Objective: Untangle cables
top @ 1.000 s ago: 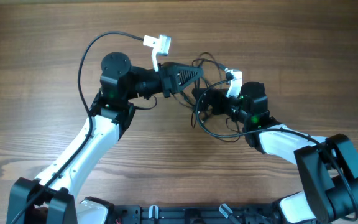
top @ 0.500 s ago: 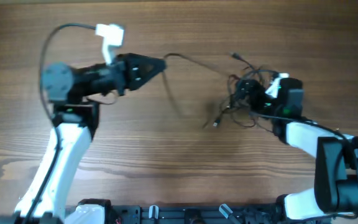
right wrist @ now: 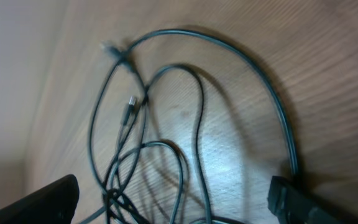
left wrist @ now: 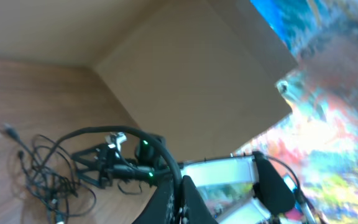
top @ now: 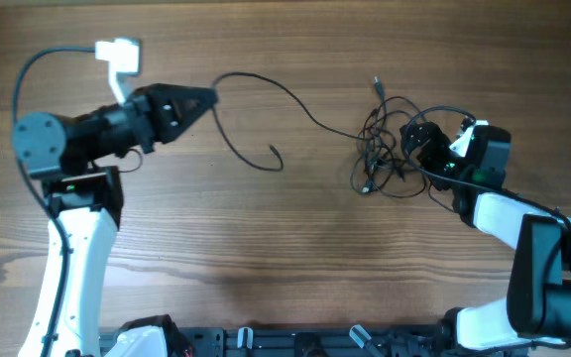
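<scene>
My left gripper is going to set the black cable piece free on the bare wood (top: 234, 221), in the spot just below the curled loose end of the cable.
My left gripper (top: 209, 98) is shut on one thin black cable strand (top: 296, 100) and holds it at the table's left centre. The strand arcs right into the tangled bundle of black cables (top: 382, 151), and its free end curls on the wood below. In the left wrist view the shut fingers (left wrist: 180, 200) pinch that strand (left wrist: 143, 136), with the bundle (left wrist: 40, 169) far off. My right gripper (top: 416, 139) sits at the bundle's right edge. In the right wrist view its jaws (right wrist: 173, 202) are wide apart with cable loops (right wrist: 143, 148) lying between them.
The table is bare brown wood (top: 295, 248). My left arm's own thick cable and white connector (top: 118, 52) loop above that arm. The right arm's body (top: 509, 213) lies along the right edge. A cardboard wall (left wrist: 185, 81) stands behind the table.
My left arm has swung left, drawing one strand out of the bundle into a long arc. My right gripper and the bundle have shifted right, and the two grippers are now far apart.
</scene>
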Controlling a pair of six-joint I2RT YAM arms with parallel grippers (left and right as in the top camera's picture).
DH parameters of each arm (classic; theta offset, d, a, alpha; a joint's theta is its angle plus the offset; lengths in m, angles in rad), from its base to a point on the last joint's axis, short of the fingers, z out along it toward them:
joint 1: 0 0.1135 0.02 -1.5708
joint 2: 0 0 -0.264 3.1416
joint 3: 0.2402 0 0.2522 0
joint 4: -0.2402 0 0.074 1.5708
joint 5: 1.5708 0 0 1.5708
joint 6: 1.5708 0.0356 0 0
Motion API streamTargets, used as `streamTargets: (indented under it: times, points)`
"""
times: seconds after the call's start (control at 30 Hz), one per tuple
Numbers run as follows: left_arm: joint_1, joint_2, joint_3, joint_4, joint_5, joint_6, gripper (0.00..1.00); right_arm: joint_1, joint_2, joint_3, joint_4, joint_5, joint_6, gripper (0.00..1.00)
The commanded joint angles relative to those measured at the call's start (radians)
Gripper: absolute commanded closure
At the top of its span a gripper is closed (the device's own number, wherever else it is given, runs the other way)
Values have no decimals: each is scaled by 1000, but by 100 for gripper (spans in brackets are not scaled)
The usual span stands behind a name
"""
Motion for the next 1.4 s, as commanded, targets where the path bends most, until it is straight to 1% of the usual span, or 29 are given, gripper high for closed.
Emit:
streamTargets:
  times: [0.0, 0.03, 0.07, 0.13, 0.23, 0.3, 0.33, 0.37, 0.43, 0.47, 0.5, 0.53, 0.57, 0.6, 0.63, 0.67, 0.73, 0.83, 0.93, 0.97, 1.03, 1.1, 1.13, 1.17, 1.23, 1.27, 1.33, 1.37]
  points:
    - [27, -20, 11, 4, 19, -24, 96, 24, 14, -6, 203, -340, -195, 0]
    - [22, -20, 11, 4, 19, -24, 96, 47, 14, -6, 267, -374, -218, 0]
    - [17, -20, 11, 4, 18, -24, 96, 68, 14, -6, 285, -368, -223, 0]
    - [10, -20, 11, 4, 11, -24, 96, 142, 14, -6, 266, -290, -203, 0]
    - [5, -20, 11, 4, -10, -25, 96, 296, 14, -6, 164, -111, -68, 0]
    - [5, -20, 11, 3, -11, -25, 96, 390, 14, -6, 132, 29, -11, 0]
    - [5, -20, 11, 3, -10, -25, 96, 423, 14, -6, 115, 104, 12, 0]
    - [5, -20, 11, 3, -10, -25, 96, 461, 14, -4, 60, 212, 76, 1]
    - [5, -20, 11, 3, -10, -25, 96, 483, 14, -3, 1, 307, 167, 0]
    - [5, -20, 11, 3, -10, -25, 96, 484, 14, -3, -2, 314, 180, 3]
    - [5, -20, 11, 3, -10, -25, 96, 484, 17, 8, -49, 355, 254, 17]
    - [5, -20, 11, 3, -10, -25, 96, 484, 19, 16, -73, 371, 269, 35]
    - [5, -20, 11, 3, -10, -26, 96, 484, 23, 23, -75, 370, 263, 48]
    - [5, -20, 11, 3, -10, -27, 96, 484, 29, 31, -76, 374, 251, 56]
    - [5, -20, 11, 3, -6, -35, 96, 482, 34, 42, -76, 377, 236, 82]
    - [5, -20, 11, 3, 8, -51, 96, 472, 34, 53, -71, 382, 209, 95]
    - [6, -20, 11, 3, 36, -80, 96, 417, 17, 76, -83, 380, 125, 95]
    - [44, -21, 11, 4, 43, -111, 96, 290, -76, 83, -176, 380, 63, 95]
    - [142, -21, 11, 4, 46, -111, 96, 126, -174, 83, -266, 380, 8, 96]
    - [197, -21, 11, 4, 43, -111, 96, 64, -201, 83, -296, 385, -2, 96]
    - [294, -21, 11, 4, 38, -111, 96, -43, -227, 83, -337, 374, 3, 96]
    - [385, -21, 11, 3, 38, -111, 96, -107, -229, 82, -342, 314, 2, 95]
    - [438, -21, 11, 3, 38, -111, 96, -132, -228, 82, -342, 261, 2, 96]
    - [482, -21, 11, 3, 38, -111, 96, -137, -228, 82, -341, 251, 2, 95]
    - [537, -21, 11, 3, 37, -111, 96, -134, -228, 82, -341, 234, -3, 95]
    - [565, -21, 11, 3, 34, -111, 96, -126, -228, 82, -341, 211, -35, 95]
    - [603, -21, 11, 4, 26, -111, 96, -119, -228, 82, -360, 240, -56, 95]
    - [630, -21, 11, 4, 11, -111, 96, -119, -228, 82, -381, 292, -56, 95]
